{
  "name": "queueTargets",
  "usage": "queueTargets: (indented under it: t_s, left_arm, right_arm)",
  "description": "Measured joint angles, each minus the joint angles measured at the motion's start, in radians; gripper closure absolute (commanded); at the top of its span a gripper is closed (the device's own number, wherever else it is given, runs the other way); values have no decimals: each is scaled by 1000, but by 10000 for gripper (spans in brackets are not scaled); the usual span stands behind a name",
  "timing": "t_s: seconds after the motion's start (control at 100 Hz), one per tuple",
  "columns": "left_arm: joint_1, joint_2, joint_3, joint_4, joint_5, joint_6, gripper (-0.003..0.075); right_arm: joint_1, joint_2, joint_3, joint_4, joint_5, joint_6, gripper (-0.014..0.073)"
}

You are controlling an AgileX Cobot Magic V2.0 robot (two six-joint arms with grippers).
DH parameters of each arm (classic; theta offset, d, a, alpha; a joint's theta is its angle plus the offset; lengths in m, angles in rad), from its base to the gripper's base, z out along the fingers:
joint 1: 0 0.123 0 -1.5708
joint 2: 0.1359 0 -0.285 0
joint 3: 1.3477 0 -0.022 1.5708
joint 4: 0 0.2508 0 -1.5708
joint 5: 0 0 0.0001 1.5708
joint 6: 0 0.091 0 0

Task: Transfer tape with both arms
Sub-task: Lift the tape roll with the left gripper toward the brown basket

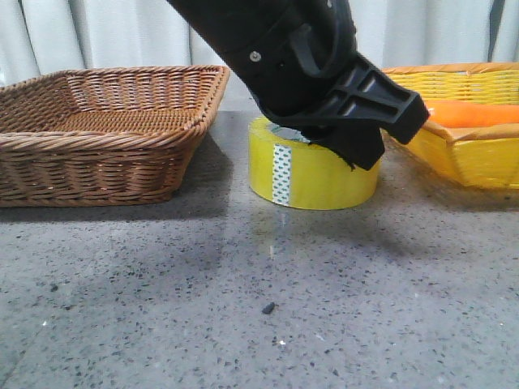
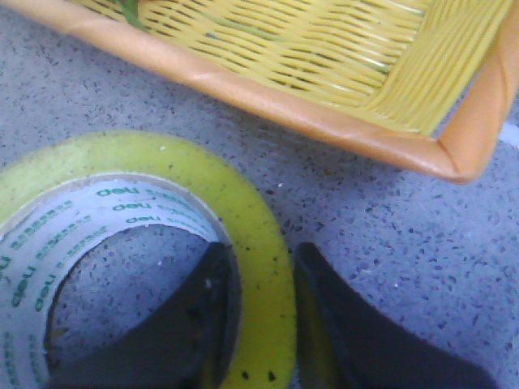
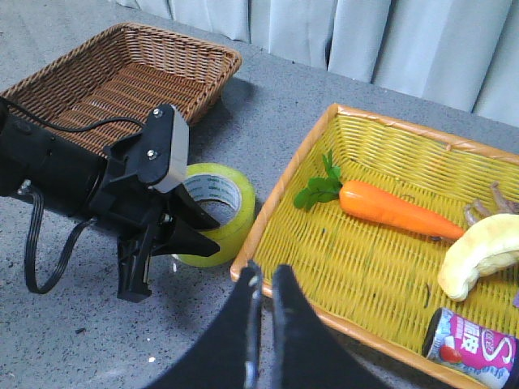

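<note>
The robot's left gripper will let go of the yellow tape roll inside the brown wicker basket (image 1: 119,113), toward the side by the yellow basket.
The yellow tape roll (image 1: 312,174) lies flat on the grey table between two baskets, its white patterned strip facing the front. My left gripper (image 1: 357,134) reaches down onto its right side. In the left wrist view the roll's wall (image 2: 203,174) sits between the fingers (image 2: 324,308), one inside the white "deli" core and one outside, both pressed against it. The right wrist view shows the same grip on the tape (image 3: 231,207). My right gripper (image 3: 268,271) is shut and empty, held above the table by the yellow basket's near rim. It is out of the front view.
A brown wicker basket (image 1: 97,162) stands left of the tape. A yellow basket (image 3: 280,194) stands close on its right, holding a carrot (image 3: 389,208), a pale gourd (image 3: 478,251) and a can (image 3: 478,348). Curtains hang behind.
</note>
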Motion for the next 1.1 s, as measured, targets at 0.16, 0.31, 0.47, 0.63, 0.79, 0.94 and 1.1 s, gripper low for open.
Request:
queueTargets:
  t_s: [0.16,0.31,0.47,0.63,0.79,0.94,1.1]
  left_arm:
    - [2,-22,-33,21,43,0,741]
    - [34,-44,-95,38,112,0,741]
    - [88,-65,-163,46,211,0,741]
    - [159,-126,-196,46,259,0,741]
    - [253,-203,-201,48,311,0,741]
    - [330,-227,-198,52,402,0,741]
    - [352,-227,-116,55,395,-2,741]
  right_arm:
    - [0,0,0,0,0,0,666]
    - [0,0,0,0,0,0,666]
    - [0,0,0,0,0,0,666]
    - [0,0,0,0,0,0,666]
    - [0,0,0,0,0,0,666]
    - [0,0,0,0,0,0,666]
    - [0,0,0,0,0,0,666]
